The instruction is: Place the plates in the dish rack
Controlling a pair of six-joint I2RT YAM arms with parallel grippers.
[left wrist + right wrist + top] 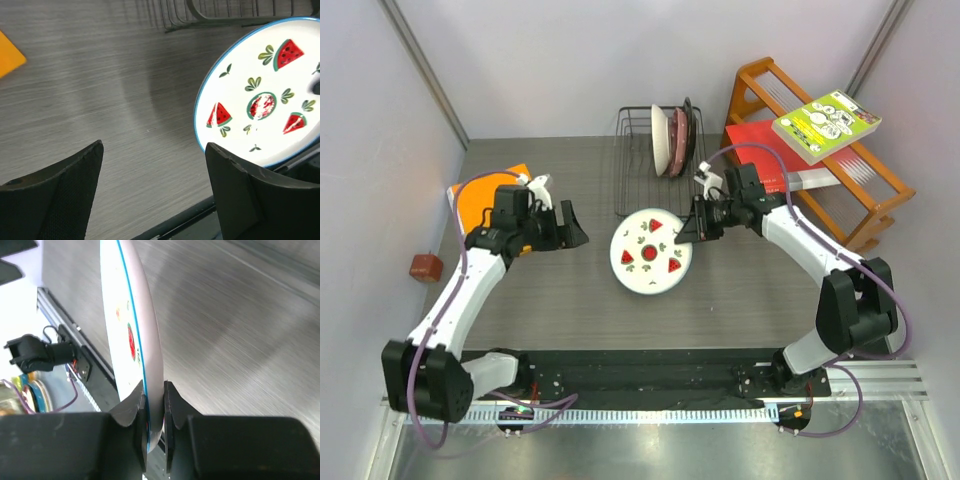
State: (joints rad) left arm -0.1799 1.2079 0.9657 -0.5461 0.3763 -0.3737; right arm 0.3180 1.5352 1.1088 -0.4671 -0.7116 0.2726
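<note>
The white plate, now held in front of the dish rack, will be let go by my right gripper upright in the dish rack (647,138), next to the cream plate's open side.
My right gripper (692,231) is shut on the rim of the white plate with red fruit motifs (650,251) and holds it above the table, just in front of the black wire dish rack (638,160). In the right wrist view the plate (131,315) is edge-on between my fingers (133,402). Several plates (675,138) stand upright at the right end of the rack; I cannot tell them apart. My left gripper (570,226) is open and empty, left of the held plate, which shows in its view (260,97) beyond the right finger (240,190).
An orange wooden shelf rack (840,160) with a red book (760,150) and a green-white book (826,124) stands at the back right. An orange flat item (480,195) lies at the left. A brown block (425,267) sits off the table's left edge.
</note>
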